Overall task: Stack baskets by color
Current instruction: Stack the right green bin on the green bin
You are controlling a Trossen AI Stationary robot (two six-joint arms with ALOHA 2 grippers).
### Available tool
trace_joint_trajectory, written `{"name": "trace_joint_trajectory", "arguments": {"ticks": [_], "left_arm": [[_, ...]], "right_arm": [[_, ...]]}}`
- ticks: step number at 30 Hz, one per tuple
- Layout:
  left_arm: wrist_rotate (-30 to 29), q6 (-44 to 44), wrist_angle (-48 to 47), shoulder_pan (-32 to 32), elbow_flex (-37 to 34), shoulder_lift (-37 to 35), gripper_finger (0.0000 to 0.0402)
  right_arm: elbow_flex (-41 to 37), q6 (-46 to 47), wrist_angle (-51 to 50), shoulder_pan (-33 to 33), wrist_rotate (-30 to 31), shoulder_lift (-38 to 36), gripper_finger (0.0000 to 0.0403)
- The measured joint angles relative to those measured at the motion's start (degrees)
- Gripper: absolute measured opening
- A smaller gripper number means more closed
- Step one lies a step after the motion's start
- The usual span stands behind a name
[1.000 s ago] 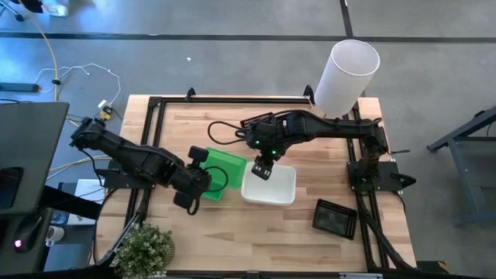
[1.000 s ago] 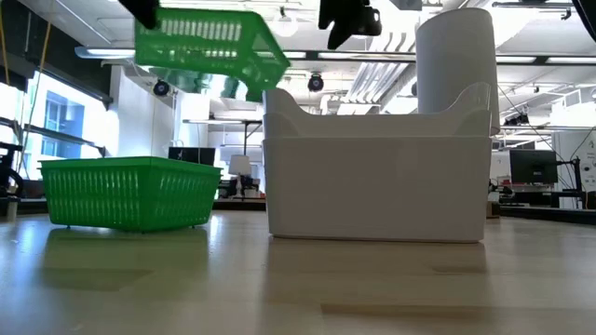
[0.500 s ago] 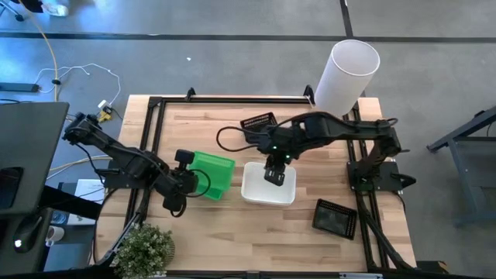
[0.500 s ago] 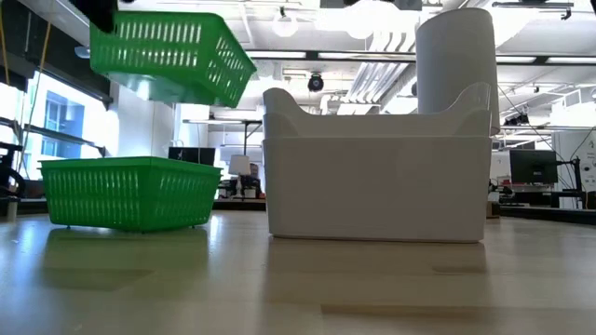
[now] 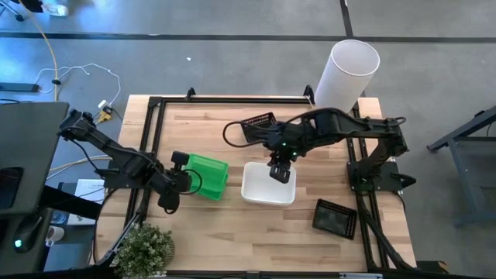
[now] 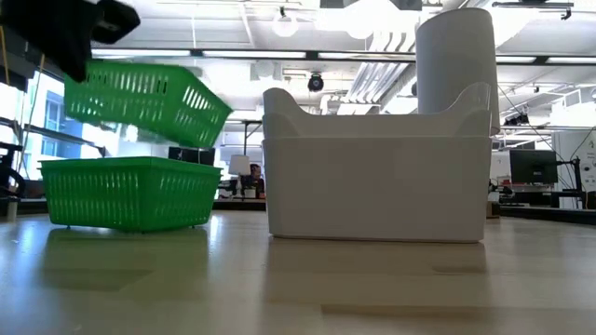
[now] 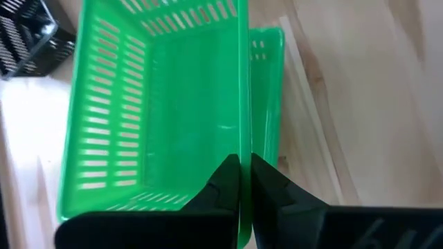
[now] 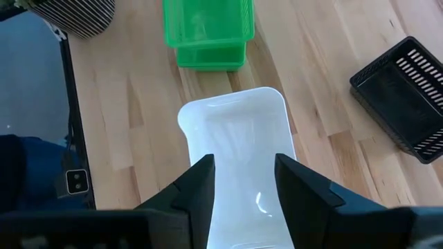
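The green basket, now tilted just above the second one, will be released by my left gripper, nested inside the second green basket point(image 5: 208, 182) point(image 7: 201, 114) that stands on the table.
My left gripper point(image 5: 181, 173) is shut on a green basket point(image 6: 142, 100), which hangs tilted just above a second green basket point(image 6: 128, 192) standing on the table at the left. In the left wrist view the held basket point(image 7: 152, 104) fills much of the picture's left half. Two white baskets point(image 5: 269, 186) stand nested at the table's middle. My right gripper point(image 8: 242, 185) hovers open above them, touching nothing. One black basket point(image 5: 260, 124) lies at the far middle and another point(image 5: 335, 217) at the near right. My left gripper pinches a side wall of the green basket at its rim point(image 7: 241, 149), one finger inside the basket and one outside. The fingers slant down from the table's left. The basket is lifted clear and tilted, over the green basket on the table.
A tall white cylinder point(image 5: 346, 76) stands at the far right corner. A potted plant point(image 5: 145, 248) sits at the near left corner. Bare wood lies along the near edge between plant and black basket.
My left gripper has gone down and toward the table's left edge with the green basket, which has sunk to just above the green basket on the table. My right gripper has risen from the white baskets and shifted a little toward the right edge.
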Motion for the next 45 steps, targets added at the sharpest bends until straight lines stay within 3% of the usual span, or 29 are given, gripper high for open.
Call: {"name": "trace_joint_trajectory", "arguments": {"ticks": [8,33,45], "left_arm": [[0.44,0.48,5.60,-0.90,-6.18,-1.33,0.0000],[-0.16,-0.50,8.53,-2.78,-6.40,-0.74,0.0000],[-0.66,-2.08,15.11,-2.75,-13.15,-0.74,0.0000]], "right_arm": [[0.00,0.00,0.15,0.00,-0.02,0.07,0.0138],[0.00,1.55,0.23,-0.11,-0.55,0.07,0.0138],[0.00,1.49,0.24,0.00,-0.81,0.07,0.0138]]}}
